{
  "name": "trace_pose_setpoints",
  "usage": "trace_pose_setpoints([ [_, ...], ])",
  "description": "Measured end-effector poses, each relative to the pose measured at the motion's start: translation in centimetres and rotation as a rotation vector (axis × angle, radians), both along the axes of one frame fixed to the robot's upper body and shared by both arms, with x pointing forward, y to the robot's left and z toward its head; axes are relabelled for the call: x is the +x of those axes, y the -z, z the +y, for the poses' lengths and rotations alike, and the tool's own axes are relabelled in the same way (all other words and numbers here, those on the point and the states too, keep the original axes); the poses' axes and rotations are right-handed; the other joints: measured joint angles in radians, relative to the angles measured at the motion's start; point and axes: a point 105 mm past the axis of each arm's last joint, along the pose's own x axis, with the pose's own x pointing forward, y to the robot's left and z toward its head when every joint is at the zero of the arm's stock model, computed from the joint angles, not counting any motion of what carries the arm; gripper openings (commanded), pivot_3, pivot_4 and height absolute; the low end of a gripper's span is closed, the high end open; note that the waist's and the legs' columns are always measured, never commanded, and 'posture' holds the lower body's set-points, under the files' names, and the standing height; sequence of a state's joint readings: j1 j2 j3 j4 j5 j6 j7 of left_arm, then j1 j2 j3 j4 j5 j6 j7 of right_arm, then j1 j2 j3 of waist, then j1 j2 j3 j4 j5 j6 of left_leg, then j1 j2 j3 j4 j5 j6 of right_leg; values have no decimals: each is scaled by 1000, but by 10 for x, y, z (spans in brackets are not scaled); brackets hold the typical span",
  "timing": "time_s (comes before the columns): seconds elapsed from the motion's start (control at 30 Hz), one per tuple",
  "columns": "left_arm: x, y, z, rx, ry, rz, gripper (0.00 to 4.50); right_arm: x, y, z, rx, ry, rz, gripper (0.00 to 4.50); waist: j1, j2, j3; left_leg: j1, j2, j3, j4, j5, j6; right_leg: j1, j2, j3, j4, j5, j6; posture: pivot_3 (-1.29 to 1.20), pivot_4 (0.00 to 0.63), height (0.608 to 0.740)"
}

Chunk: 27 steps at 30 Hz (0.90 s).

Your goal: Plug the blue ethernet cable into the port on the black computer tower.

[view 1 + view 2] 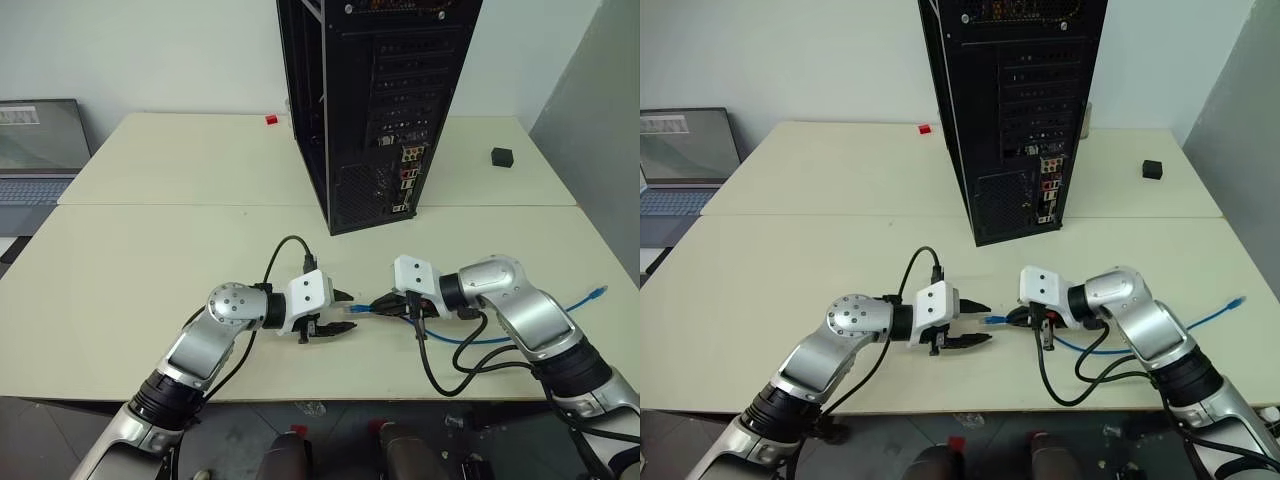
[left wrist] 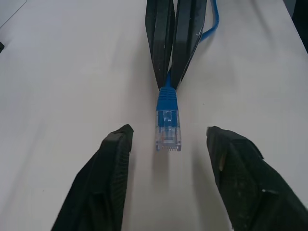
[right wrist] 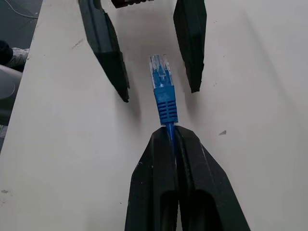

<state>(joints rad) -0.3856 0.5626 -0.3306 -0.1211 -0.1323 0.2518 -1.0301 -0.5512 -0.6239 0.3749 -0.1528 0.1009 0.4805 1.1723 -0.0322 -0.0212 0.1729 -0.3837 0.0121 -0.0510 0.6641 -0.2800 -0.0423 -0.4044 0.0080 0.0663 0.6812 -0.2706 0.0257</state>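
My left gripper needs to steady the clear plug while my right gripper, holding the cord behind the blue boot, takes the boot (image 3: 166, 104).
The blue ethernet cable (image 1: 500, 340) lies on the cream table (image 1: 150, 250), its far plug (image 1: 597, 293) near the right edge. My right gripper (image 3: 172, 131) is shut on the cord just behind the near clear plug (image 3: 161, 86), holding it a little above the table and pointing left. My left gripper (image 2: 169, 132) faces it, open, with one finger (image 2: 115, 163) on each side of the plug's tip (image 2: 168, 126) and not touching it. The black computer tower (image 1: 370, 100) stands upright behind both grippers, its rear panel with the coloured sockets (image 1: 408, 170) turned toward me.
A grey laptop (image 1: 35, 150) sits open at the far left. A small red object (image 1: 271, 120) lies left of the tower and a small black cube (image 1: 502, 156) to its right. Black arm cables (image 1: 450, 375) loop near the front edge. A grey wall (image 1: 600, 110) borders the right.
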Motion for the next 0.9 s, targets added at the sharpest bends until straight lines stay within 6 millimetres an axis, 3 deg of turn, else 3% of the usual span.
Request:
trace_pose_setpoints([
  [0.17,0,1,-1,-7,4,3,522,1,-3,1,-1,-6,-8,0,0,0,0,0,0,0,0,0,0,0,0,0,0,0,0,0,150,740],
  [0.27,0,1,-1,-6,3,-2,276,1,-2,1,-3,-6,-5,0,0,0,0,0,0,0,0,0,0,0,0,0,0,0,0,0,150,740],
  [0.53,1,2,-1,4,-2,-16,276,0,-2,1,-5,-6,-1,0,0,0,0,0,0,0,0,0,0,0,0,0,0,0,0,0,150,740],
  [0.6,1,3,-1,1,-8,-11,981,0,-1,2,-7,-7,1,0,0,0,0,0,0,0,0,0,0,0,0,0,0,0,0,0,150,740],
  [0.7,2,1,-2,-10,-20,-25,1635,0,-1,2,-6,-6,0,0,0,0,0,0,0,0,0,0,0,0,0,0,0,0,0,0,150,740],
  [0.87,6,2,-1,8,-29,-66,1635,0,-1,2,-6,-6,0,0,0,0,0,0,0,0,0,0,0,0,0,0,0,0,0,0,150,740],
  [0.9,6,3,0,9,-28,-67,1456,0,-1,2,-6,-6,0,0,0,0,0,0,0,0,0,0,0,0,0,0,0,0,0,0,150,740],
])
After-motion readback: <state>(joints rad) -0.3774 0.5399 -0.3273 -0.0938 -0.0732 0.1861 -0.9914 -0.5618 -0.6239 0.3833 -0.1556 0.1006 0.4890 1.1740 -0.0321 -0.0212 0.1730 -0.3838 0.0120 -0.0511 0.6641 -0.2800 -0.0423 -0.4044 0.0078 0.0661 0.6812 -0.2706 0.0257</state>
